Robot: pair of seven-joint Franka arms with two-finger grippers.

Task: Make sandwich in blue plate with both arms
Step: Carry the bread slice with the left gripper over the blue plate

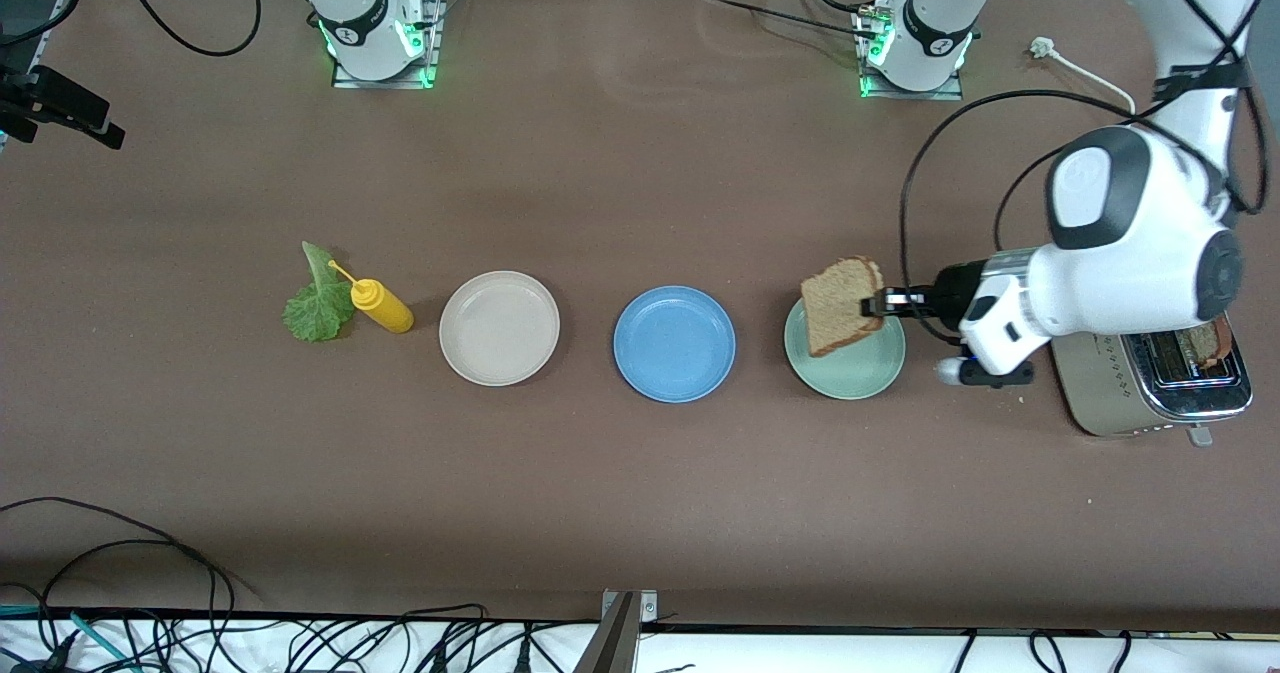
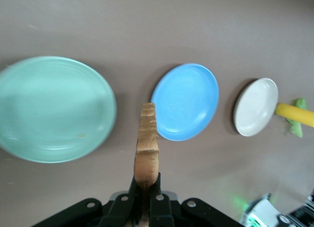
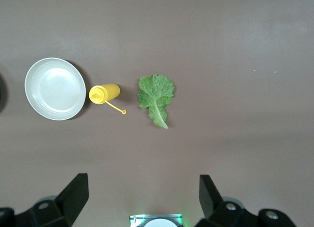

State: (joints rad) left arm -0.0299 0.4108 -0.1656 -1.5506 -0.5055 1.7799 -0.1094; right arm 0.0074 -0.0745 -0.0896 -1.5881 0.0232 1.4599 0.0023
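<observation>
The robot's left gripper should release the brown bread slice on the middle of the bare blue plate (image 1: 674, 350) (image 2: 185, 102).
My left gripper (image 1: 880, 304) is shut on the edge of a brown bread slice (image 1: 840, 305) and holds it tilted on edge in the air over the mint-green plate (image 1: 862, 373). In the left wrist view the slice (image 2: 146, 138) stands edge-on out of the gripper (image 2: 146, 184). The blue plate (image 1: 674, 343) lies bare in the middle of the table, beside the green plate toward the right arm's end. A green lettuce leaf (image 1: 318, 303) lies flat near the right arm's end. My right gripper (image 3: 142, 197) hangs open high over the table, with the leaf (image 3: 156, 93) below it.
A cream-white plate (image 1: 499, 328) and a lying yellow squeeze bottle (image 1: 382, 306) sit between the blue plate and the leaf. A silver toaster (image 1: 1120, 393) stands at the left arm's end with a brown slice (image 1: 1207, 345) in its slot. Cables lie along the table's near edge.
</observation>
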